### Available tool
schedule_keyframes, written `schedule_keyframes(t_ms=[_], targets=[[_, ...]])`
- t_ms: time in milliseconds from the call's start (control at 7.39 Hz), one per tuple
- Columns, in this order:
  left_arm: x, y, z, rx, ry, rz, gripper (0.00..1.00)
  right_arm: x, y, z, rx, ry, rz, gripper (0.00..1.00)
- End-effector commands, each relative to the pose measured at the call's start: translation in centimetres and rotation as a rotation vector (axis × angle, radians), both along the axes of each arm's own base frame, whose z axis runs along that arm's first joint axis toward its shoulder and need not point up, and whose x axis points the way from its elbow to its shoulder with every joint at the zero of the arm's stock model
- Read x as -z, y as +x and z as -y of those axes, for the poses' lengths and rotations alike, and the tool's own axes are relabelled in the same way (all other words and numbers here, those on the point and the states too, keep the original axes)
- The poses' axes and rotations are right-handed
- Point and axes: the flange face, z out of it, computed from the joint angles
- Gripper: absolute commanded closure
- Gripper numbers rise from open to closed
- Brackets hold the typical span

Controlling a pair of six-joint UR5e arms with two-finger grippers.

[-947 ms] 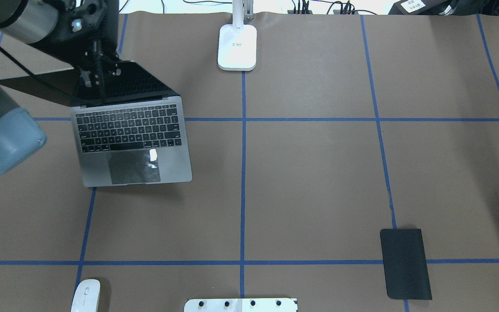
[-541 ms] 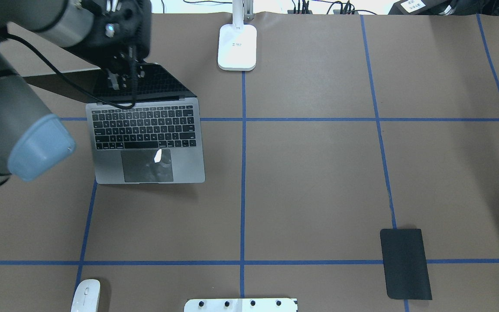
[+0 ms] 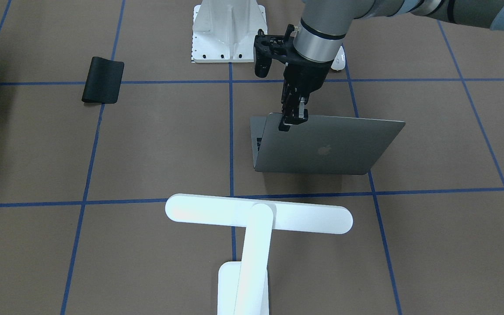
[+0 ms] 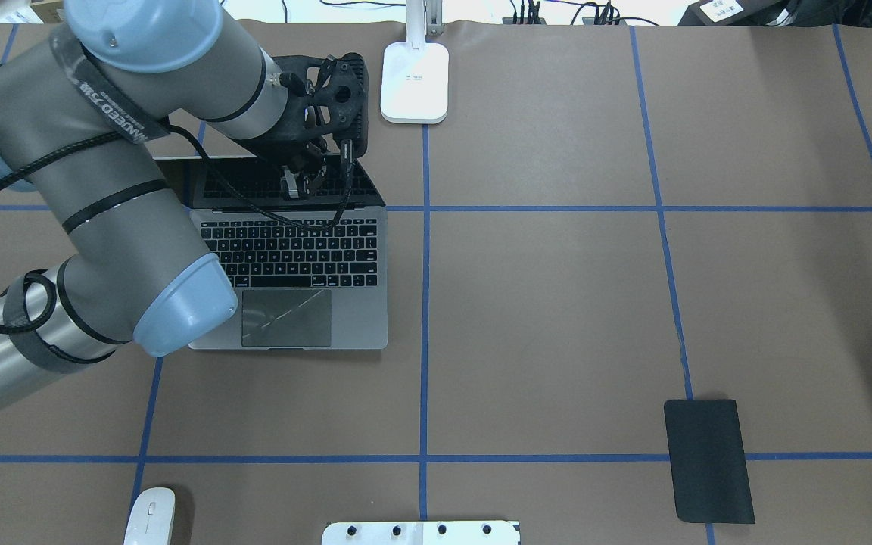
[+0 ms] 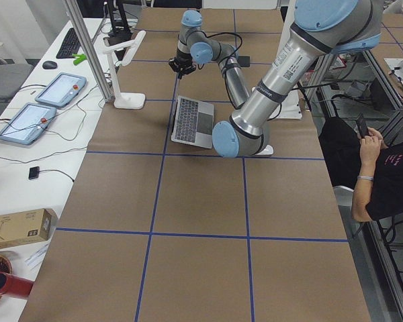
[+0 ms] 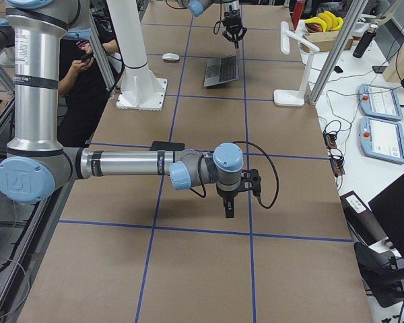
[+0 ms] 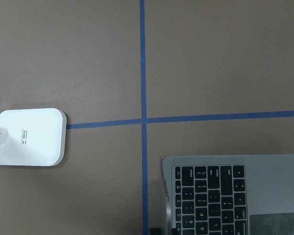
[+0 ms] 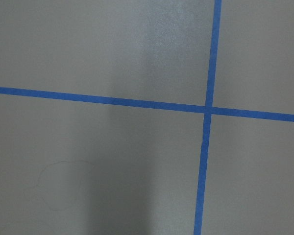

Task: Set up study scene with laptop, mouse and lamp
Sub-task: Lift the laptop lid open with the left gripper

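My left gripper has the laptop to place. Next, I set it down just short of the blue tape line by the lamp (image 3: 299, 157).
The laptop (image 4: 288, 257) is held open just above the table left of centre, with its keyboard facing the robot. Its lid with the apple logo (image 3: 322, 148) shows in the front-facing view. My left gripper (image 3: 293, 117) is shut on the top edge of the laptop's screen near one corner, and it also shows from overhead (image 4: 303, 180). The lamp (image 3: 258, 214) stands at the far edge, its base (image 4: 415, 82) just beyond the laptop. The mouse (image 4: 150, 517) lies at the near left edge. My right gripper (image 6: 227, 205) hangs over bare table; I cannot tell its state.
A thin black mat (image 4: 708, 460) lies at the near right. The white ribbed mount (image 4: 421, 532) sits at the middle of the near edge. Blue tape lines cross the brown table cover. Operators' tablets and cables lie beyond the far edge.
The laptop has been carried through the air right and slightly toward the robot, held at its screen by my left gripper. The left arm has swung in over the laptop's left side.
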Motion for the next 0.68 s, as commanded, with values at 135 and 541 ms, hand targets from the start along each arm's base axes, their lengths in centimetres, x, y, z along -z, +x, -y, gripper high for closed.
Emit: schedule_keyframes(t_ms=[135, 541], targets=[[-1.0, 2.3, 2.5, 0.038, 0.024, 0.001, 1.00, -0.2, 0.0, 0.5, 0.000, 0.002, -0.009, 0.00], [-1.6, 2.9, 2.7, 0.034, 0.015, 0.013, 1.00, -0.1, -0.1, 0.7, 0.005, 0.009, -0.011, 0.00]])
